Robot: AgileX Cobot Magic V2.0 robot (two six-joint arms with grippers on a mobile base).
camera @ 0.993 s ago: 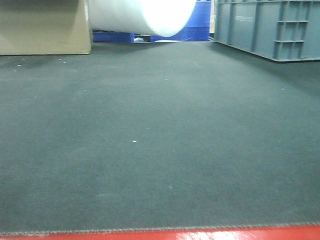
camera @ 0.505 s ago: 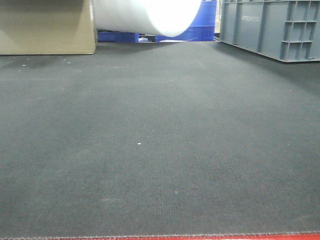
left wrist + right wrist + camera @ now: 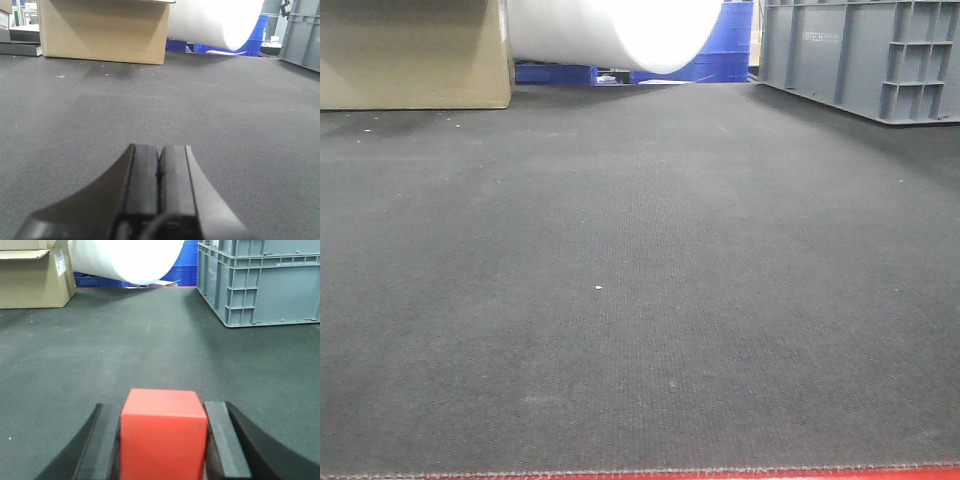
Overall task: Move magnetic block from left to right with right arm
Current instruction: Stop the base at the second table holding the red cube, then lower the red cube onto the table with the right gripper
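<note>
I will release the magnetic block with my right gripper on the small white speck (image 3: 611, 277) near the mat's middle.
In the right wrist view the magnetic block (image 3: 163, 432), a plain red cube, fills the gap between the two dark fingers (image 3: 222, 440) of my right gripper (image 3: 162, 412), which is shut on it low over the dark grey mat (image 3: 150, 350). My left gripper (image 3: 159, 160) shows in the left wrist view with its two pads pressed together and nothing between them, also just above the mat. The front view holds only the mat (image 3: 640, 280); neither arm nor the block appears there.
A cardboard box (image 3: 410, 55) stands at the back left, a large white roll (image 3: 620, 30) behind the middle, blue crates (image 3: 720, 50) behind it, and a grey plastic crate (image 3: 865, 55) at the back right. A red strip (image 3: 720, 474) edges the mat's near side.
The front view shifted slightly between one second and half a second ago, showing less of the red strip; since then it has held still.
</note>
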